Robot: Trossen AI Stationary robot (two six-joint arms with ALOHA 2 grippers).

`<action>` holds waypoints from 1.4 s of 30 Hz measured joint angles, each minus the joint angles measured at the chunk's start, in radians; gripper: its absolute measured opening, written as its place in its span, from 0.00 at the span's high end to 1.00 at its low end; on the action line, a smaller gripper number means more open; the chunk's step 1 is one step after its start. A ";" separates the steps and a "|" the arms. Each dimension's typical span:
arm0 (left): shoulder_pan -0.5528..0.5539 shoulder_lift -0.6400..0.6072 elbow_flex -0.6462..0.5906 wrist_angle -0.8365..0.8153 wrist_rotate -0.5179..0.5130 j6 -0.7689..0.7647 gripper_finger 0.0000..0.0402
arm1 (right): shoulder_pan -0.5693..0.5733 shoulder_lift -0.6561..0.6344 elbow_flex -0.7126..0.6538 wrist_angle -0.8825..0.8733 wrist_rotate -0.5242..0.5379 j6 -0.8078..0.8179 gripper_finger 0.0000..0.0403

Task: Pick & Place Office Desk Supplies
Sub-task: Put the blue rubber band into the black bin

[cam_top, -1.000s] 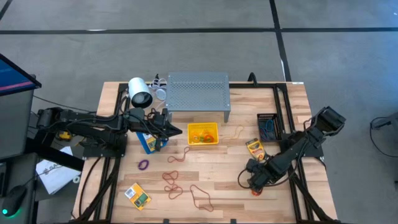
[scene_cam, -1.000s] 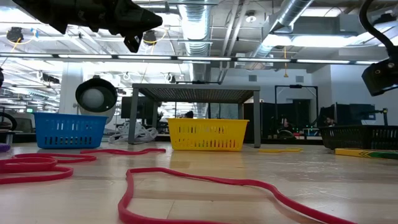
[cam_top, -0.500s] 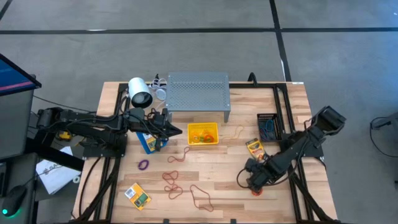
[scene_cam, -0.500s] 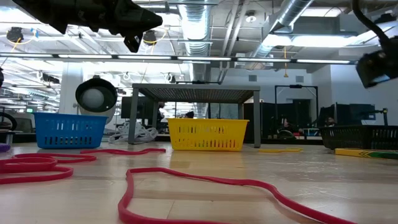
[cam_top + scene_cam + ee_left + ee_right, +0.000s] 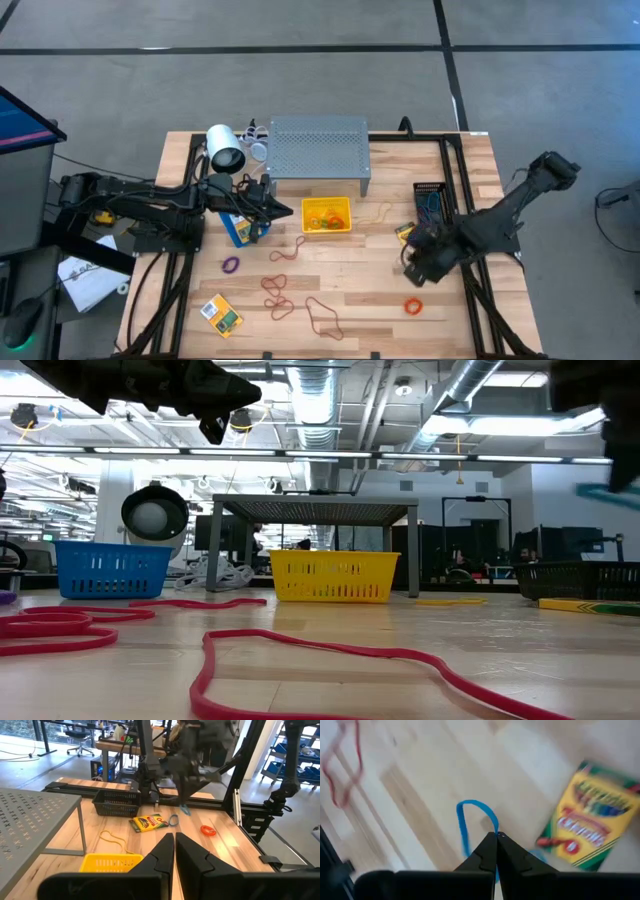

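Note:
My right gripper needs to let go of the blue rubber band inside the black bin [image 5: 430, 207], which sits behind the yellow-green crayon box.
My right gripper [image 5: 414, 257] hangs above the table's right part, shut on a blue rubber band [image 5: 474, 821], next to a yellow-green crayon box [image 5: 590, 824]. The band also shows in the left wrist view [image 5: 174, 820]. An orange band [image 5: 413, 305] lies flat on the wood nearer the front edge. My left gripper [image 5: 288, 210] is shut with nothing in it, held level between the blue bin [image 5: 238, 228] and the yellow bin [image 5: 327, 215]. Red bands [image 5: 279, 291], a purple band [image 5: 231, 265] and a second crayon box [image 5: 221, 314] lie flat at the front left. My right gripper pinches the blue band between its two fingertips at one spot on the loop [image 5: 494, 833]. The fingers come from above, slanting down. The band is lifted clear of the table, its loop slack beyond the tips.
A grey perforated shelf [image 5: 318, 148] stands at the back centre and a black bin [image 5: 430, 203] at the right. The yellow bin holds a few bands. A thin yellow band [image 5: 378, 211] lies beside it. Bare wood shows between the red bands and the orange band.
My right gripper has risen from the table near the orange band and gone toward the far edge, next to the crayon box, tipping less steeply. The orange band stays on the wood, now uncovered. The blue band hangs from the fingertips.

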State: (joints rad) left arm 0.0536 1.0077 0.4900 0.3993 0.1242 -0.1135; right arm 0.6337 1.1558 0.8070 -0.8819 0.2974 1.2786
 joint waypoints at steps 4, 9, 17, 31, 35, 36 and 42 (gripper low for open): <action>0.000 0.000 0.000 0.000 0.000 0.000 0.97 | -0.076 -0.098 0.000 -0.061 0.031 -0.055 1.00; 0.000 0.000 0.000 0.001 0.000 0.000 0.97 | -0.244 -0.170 0.000 -0.126 0.020 -0.183 1.00; 0.000 0.000 0.000 0.001 0.000 0.000 0.97 | -0.547 -0.223 0.000 -0.285 -0.059 -0.324 1.00; 0.000 0.000 0.000 0.001 0.000 0.000 0.97 | -0.991 -0.218 0.000 -0.405 -0.167 -0.679 1.00; 0.000 0.000 0.000 0.000 0.000 0.000 0.97 | -1.085 -0.191 0.000 -0.418 -0.170 -0.754 1.00; 0.000 0.000 0.000 -0.001 0.000 0.000 0.97 | -1.105 -0.184 0.000 -0.425 -0.170 -0.768 1.00; 0.000 0.000 0.000 -0.002 0.000 0.001 0.97 | -1.177 -0.119 0.000 -0.419 -0.172 -0.838 1.00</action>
State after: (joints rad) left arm 0.0536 1.0077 0.4900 0.3973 0.1246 -0.1127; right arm -0.5429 1.0371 0.8070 -1.3008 0.1255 0.4404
